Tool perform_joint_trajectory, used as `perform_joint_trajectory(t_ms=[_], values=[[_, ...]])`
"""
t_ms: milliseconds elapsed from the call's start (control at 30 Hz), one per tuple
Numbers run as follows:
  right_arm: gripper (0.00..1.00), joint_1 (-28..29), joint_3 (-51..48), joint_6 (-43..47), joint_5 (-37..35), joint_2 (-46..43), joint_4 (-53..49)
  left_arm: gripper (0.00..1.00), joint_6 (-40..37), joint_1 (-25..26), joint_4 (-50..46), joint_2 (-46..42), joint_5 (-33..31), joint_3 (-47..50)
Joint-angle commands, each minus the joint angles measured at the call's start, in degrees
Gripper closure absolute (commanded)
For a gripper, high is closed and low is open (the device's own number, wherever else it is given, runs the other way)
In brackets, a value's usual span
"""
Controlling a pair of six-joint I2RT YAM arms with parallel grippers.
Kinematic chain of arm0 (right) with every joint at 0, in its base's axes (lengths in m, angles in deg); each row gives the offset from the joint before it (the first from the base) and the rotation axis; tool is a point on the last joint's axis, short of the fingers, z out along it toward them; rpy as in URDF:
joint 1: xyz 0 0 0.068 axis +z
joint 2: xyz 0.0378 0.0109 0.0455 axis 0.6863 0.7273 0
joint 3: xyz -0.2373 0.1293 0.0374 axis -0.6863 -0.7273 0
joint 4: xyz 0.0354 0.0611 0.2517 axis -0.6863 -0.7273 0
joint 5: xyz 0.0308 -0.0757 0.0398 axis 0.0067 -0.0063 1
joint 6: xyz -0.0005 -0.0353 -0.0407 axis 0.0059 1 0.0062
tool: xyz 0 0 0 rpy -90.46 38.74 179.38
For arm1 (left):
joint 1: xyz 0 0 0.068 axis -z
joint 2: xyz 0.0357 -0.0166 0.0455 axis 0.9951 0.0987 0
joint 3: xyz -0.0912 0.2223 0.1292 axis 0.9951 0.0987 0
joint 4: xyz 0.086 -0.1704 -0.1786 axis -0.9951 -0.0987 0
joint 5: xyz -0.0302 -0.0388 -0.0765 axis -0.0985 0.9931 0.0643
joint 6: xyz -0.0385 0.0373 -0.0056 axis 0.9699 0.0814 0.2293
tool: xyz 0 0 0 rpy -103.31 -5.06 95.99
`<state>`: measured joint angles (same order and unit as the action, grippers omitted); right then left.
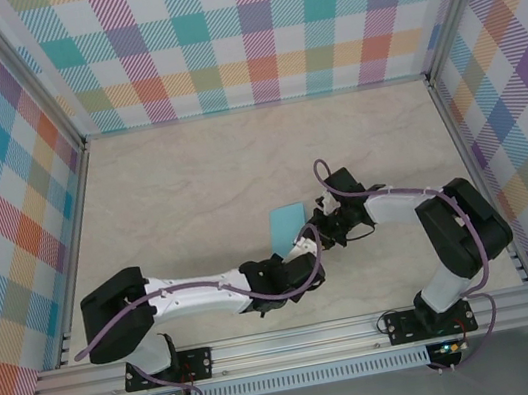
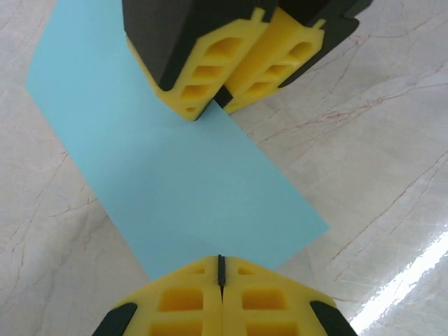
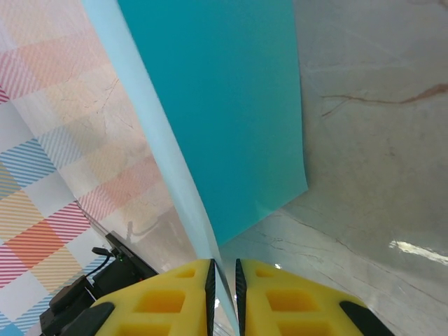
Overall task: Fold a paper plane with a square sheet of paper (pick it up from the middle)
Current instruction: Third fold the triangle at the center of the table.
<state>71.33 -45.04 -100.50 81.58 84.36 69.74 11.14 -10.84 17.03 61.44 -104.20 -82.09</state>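
Observation:
The robot's left gripper is at the middle of the paper's near edge, away from the paper's free corner, so it should grip the paper's long edge (image 2: 316,217) by that corner and fold it inward.
The rectangular sheet of paper (image 1: 285,222) is teal and lifted off the marble table near its middle, held at its right edge by the right gripper only. In the left wrist view the sheet (image 2: 182,182) stretches flat between my left gripper (image 2: 220,264), shut and empty above its near end, and my right gripper (image 2: 218,101), which has the sheet's right edge between its jaws. From above, the left gripper (image 1: 306,247) and right gripper (image 1: 321,221) almost touch. In the right wrist view the sheet (image 3: 224,105) stands on edge and curves down into my right gripper (image 3: 224,271), whose jaws keep a narrow slit around it.
Plaid walls (image 1: 246,28) close in the table (image 1: 190,179) at the back and on both sides. An aluminium rail (image 1: 298,339) runs along the near edge by the arm bases. Bare marble lies left of and behind the paper.

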Motion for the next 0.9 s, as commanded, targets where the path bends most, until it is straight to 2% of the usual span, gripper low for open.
perform_joint_trajectory(t_ms=[0, 33, 233, 267, 400, 567, 700, 767, 867], values=[[0.82, -0.14, 1.29, 1.56, -0.75, -2.21, -1.17, 1.0, 0.91, -1.58, 1.37, -2.67, 3.94, 1.81], [0.83, -0.13, 1.35, 1.55, -0.68, -2.14, -1.18, 1.0, 0.6, -1.85, 1.37, -3.12, 5.33, 2.02], [0.85, -0.13, 1.21, 0.15, 2.03, -1.6, 1.86, 0.51, -0.84, -1.48, 3.33, -2.5, 9.02, 1.49], [0.85, -0.13, 1.32, 0.23, 1.91, -1.67, 1.9, 0.46, -1.16, -1.06, 3.06, -1.72, 8.54, 1.04], [0.84, -0.13, 1.44, 0.14, 2.42, -1.31, 2.01, 0.41, -2.57, 1.12, 0.26, 2.22, 3.86, -1.26], [0.84, -0.12, 1.43, 0.14, 2.41, -1.04, 1.98, 0.4, -2.34, 2.48, -0.34, 5.77, -3.81, -2.92], [0.84, -0.13, 1.61, 0.27, 2.22, -0.98, 1.52, 0.44, -2.2, 2.61, 0.61, 5.74, -6.96, -3.02], [0.84, -0.13, 1.73, 0.56, 1.54, -0.88, 0.71, 0.52, -2.2, 2.58, 1.27, 4.78, -7.95, -2.63], [0.84, -0.12, 1.85, 0.84, 1.2, -0.85, 0.24, 0.71, -2.19, 2.62, 1.41, 3.11, -8.89, -1.68]])
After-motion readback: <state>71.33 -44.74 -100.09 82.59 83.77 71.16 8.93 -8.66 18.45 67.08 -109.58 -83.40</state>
